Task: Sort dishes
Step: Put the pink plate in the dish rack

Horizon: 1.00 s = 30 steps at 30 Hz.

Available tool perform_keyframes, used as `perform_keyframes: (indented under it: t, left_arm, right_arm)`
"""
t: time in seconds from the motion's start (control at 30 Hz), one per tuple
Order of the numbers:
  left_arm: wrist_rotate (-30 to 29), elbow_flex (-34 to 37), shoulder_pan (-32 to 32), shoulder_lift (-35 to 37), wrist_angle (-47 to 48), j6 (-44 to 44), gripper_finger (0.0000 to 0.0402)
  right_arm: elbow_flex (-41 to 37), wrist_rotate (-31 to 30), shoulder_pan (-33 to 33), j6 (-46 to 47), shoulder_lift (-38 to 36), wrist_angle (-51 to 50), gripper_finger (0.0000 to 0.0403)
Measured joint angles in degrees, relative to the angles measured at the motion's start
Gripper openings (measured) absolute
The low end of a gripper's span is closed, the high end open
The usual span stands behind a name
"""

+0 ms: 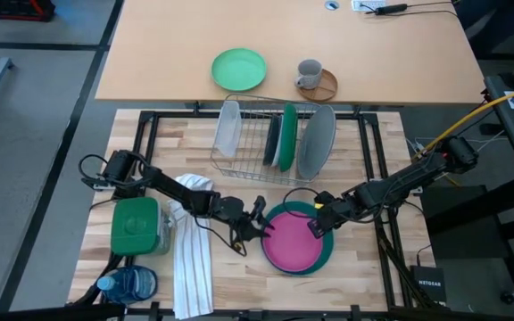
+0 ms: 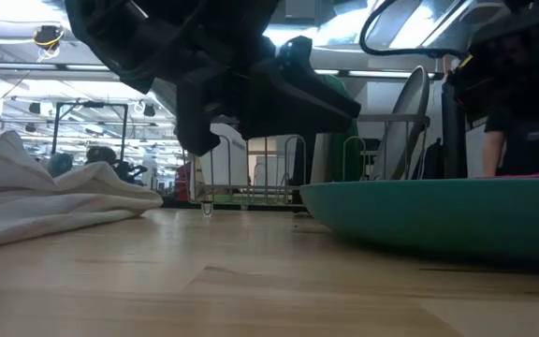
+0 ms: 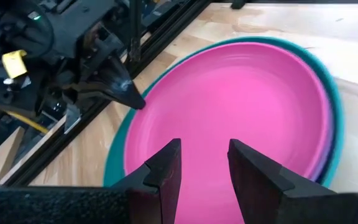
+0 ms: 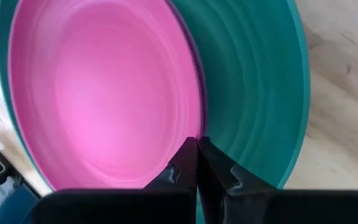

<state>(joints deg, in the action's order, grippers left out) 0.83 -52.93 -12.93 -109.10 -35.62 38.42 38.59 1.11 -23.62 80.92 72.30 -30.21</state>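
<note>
The pink plate sits tight on the purple plate's rim below it, so my right gripper needs to open and pinch just the pink plate's rim (image 4: 195, 123) before it lifts.
A purple-pink plate (image 1: 291, 245) lies in a teal-green plate (image 1: 327, 254) at the table's near middle, shifted toward the teal plate's left side. My right gripper (image 1: 318, 225) is shut on the pink plate's far right rim. My left gripper (image 1: 261, 223) is open and hovers at the pink plate's left rim; in the left wrist view (image 3: 204, 168) its fingers stand over the pink surface. A dish rack (image 1: 270, 143) behind holds a light grey plate (image 1: 228, 127), a charcoal plate (image 1: 272, 140), a dark green plate (image 1: 288, 138) and a grey plate (image 1: 318, 141), all on edge. My right gripper pinches the pink plate's rim (image 4: 189, 132) between its two fingers, on the plate's far right side. The fingers come slanting down from the table's right, across the rim. The pink plate rests inside the teal-green plate (image 4: 253, 93).
A white towel (image 1: 191, 259), a green container (image 1: 135, 225) and a blue bottle (image 1: 128, 285) lie at the near left. On the far table stand a small mint-green plate (image 1: 238, 69) and a grey mug (image 1: 309, 74). Black frame bars (image 1: 377, 160) edge the work board.
</note>
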Motion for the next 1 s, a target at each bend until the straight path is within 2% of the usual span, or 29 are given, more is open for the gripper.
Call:
perform_keyframes:
  t: [0.27, 0.53, 0.7, 0.9, 1.0]
  left_arm:
    - [-0.05, 0.00, -0.21, 0.00, 0.55, -0.44, 0.0123]
    - [-0.14, 0.00, -1.12, 0.02, -1.22, -0.38, 0.0123]
    - [-0.17, 0.02, -3.19, 0.02, -1.43, 4.49, 0.0123]
    - [-4.55, 0.02, -4.34, 0.02, -1.42, 5.53, 0.0123]
    - [-4.95, 0.02, -4.34, 0.02, -1.34, 5.53, 0.0123]
  right_arm:
    - [0.02, -2.54, 0.00, 3.59, -1.84, -2.02, 0.0002]
    - [0.02, -3.08, 0.00, 4.27, -7.06, -1.13, 0.0001]
    - [0.02, -3.99, 0.00, 5.81, -10.28, -1.14, 0.0001]
    - [0.02, -4.55, 0.00, 7.69, -11.80, -0.65, 0.0001]
    - [0.02, -3.89, 0.00, 7.81, -11.68, -1.08, 0.0001]
